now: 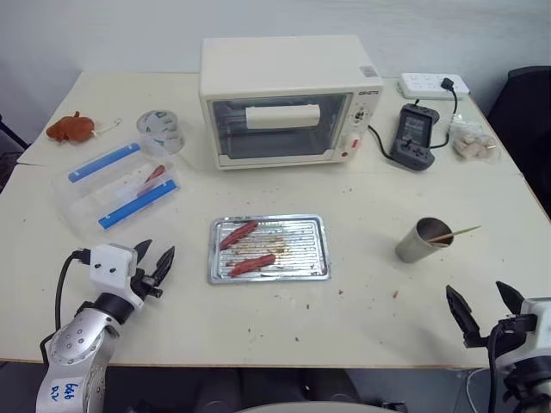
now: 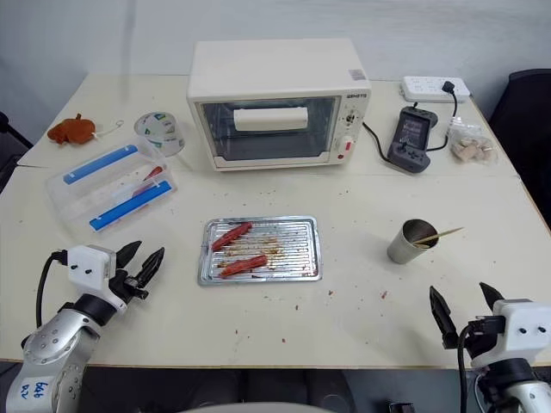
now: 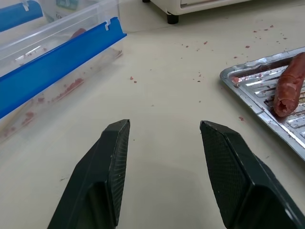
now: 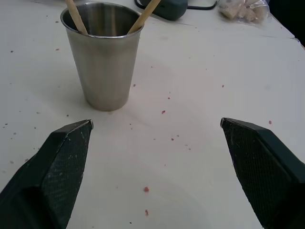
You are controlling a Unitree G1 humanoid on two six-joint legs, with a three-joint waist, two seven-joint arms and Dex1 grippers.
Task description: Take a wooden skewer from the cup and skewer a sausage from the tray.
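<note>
My right gripper will grip the more upright wooden skewer above the grey metal cup at the upper part [image 1: 438, 238] [image 4: 75, 15], and the skewer that leans lower will stay where it is.
The grey metal cup [image 1: 420, 242] stands on the table at the right, with a wooden skewer [image 1: 456, 232] leaning out over its rim. Two skewer ends [image 4: 145, 15] rise from the cup [image 4: 105, 62] in the right wrist view. The silver tray [image 1: 325, 251] lies in the middle and carries two reddish-brown sausages [image 1: 238, 233] [image 1: 251, 265]. My right gripper [image 1: 478, 298] hovers open, near the front edge and short of the cup. Left of the tray my left gripper [image 1: 157, 258] is open and empty, with the tray's corner [image 3: 248, 76] and one sausage [image 3: 289, 86] just ahead of it.
A cream toaster oven [image 1: 284, 99] stands behind the tray. A clear plastic box with blue strips [image 1: 120, 185], a tape roll [image 1: 161, 129] and an orange toy [image 1: 71, 129] lie at the left. A black device [image 1: 416, 136], a power strip [image 1: 433, 84] and a small bag [image 1: 473, 144] sit at the back right.
</note>
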